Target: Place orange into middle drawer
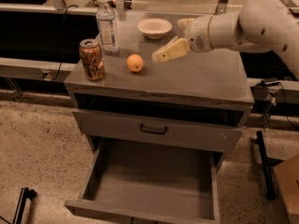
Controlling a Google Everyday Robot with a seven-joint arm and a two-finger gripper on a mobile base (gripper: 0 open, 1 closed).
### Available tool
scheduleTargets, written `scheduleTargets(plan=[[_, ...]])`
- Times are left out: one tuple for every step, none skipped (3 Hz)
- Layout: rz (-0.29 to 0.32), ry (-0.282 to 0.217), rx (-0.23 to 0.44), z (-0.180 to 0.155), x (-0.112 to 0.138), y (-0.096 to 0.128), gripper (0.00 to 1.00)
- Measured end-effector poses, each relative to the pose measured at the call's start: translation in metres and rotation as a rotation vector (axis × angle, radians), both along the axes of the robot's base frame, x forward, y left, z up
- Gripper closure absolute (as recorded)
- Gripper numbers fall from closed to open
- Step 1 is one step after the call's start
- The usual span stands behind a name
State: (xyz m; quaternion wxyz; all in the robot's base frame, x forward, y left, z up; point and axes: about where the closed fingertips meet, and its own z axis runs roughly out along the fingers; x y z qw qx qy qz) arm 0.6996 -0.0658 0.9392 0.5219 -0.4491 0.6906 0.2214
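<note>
Next, I close my gripper on the orange's sides (136, 62), beside the soda can on the grey cabinet top.
The orange (135, 62) rests on the grey cabinet top (205, 78), between the soda can and my gripper. My gripper (168, 39) hangs just above the top, a short way right of the orange and apart from it. Its cream fingers (170, 51) are spread and hold nothing. One fingertip points at the orange. The middle drawer (154, 183) is pulled far out at the bottom front, and its bare flat floor is showing.
A soda can (91, 59) stands at the top's left front, with a clear water bottle (107, 24) behind it and a white bowl (154, 28) at the back. A shut grey drawer with a black handle (154, 129) sits above the open one. My white arm (261, 22) reaches in from the right.
</note>
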Motion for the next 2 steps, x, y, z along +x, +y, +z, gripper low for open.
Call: scheduleTargets(plan=[[-0.008,0.048,0.021,-0.042,0.006,0.020,0.00],[0.022,0.066,0.036,-0.067,0.015,0.043,0.00]])
